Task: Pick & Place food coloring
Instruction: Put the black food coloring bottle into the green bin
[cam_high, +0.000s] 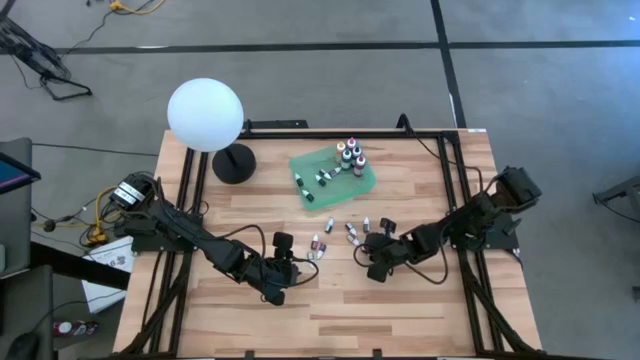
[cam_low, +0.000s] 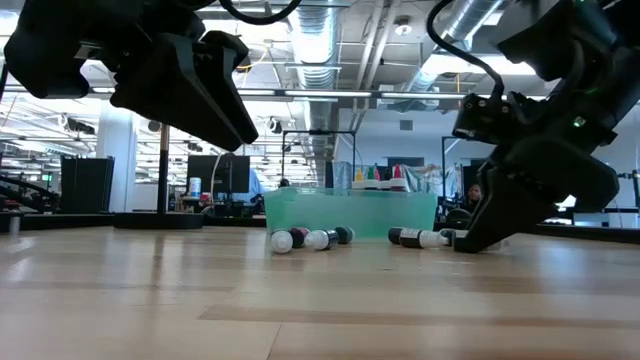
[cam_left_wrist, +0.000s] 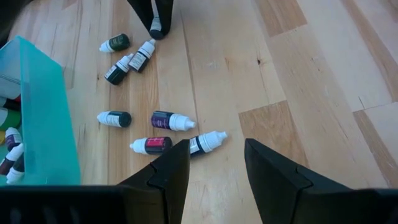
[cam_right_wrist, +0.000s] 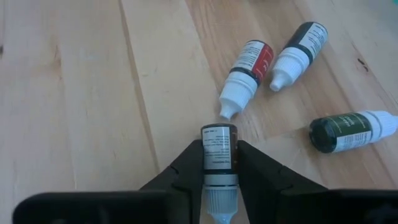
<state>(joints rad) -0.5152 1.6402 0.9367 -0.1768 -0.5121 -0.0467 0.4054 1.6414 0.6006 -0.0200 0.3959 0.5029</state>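
I should use my right gripper to let go of the dark bottle in the green tray (cam_high: 326, 187), between the tray's middle lying bottles and its near edge.
Several small food coloring bottles (cam_high: 350, 231) lie on their sides on the wooden table, near a green tray (cam_high: 372, 180) that holds more bottles (cam_high: 349, 156). My right gripper (cam_high: 367, 248) is low over the table, shut on one dark bottle (cam_right_wrist: 219, 146); red-labelled (cam_right_wrist: 252, 65) and green (cam_right_wrist: 345, 130) bottles lie just beyond it. My left gripper (cam_left_wrist: 215, 167) is open and empty above the table, just short of a group of lying bottles (cam_left_wrist: 171, 121), and also shows in the high view (cam_high: 292, 256). My right gripper pinches the dark bottle's labelled body (cam_right_wrist: 219, 163) between its two fingers, one on each side. The bottle lies along the fingers, its white cap (cam_right_wrist: 219, 202) back toward the wrist and its bottom end sticking out past the fingertips. The fingers slant down toward the table (cam_low: 470, 240); whether the bottle touches the wood I cannot tell.
A white globe lamp on a black base (cam_high: 206, 115) stands at the far left of the table. A black frame (cam_high: 440, 140) runs along the far and side edges. Bare wood (cam_high: 330, 320) lies toward the near edge.
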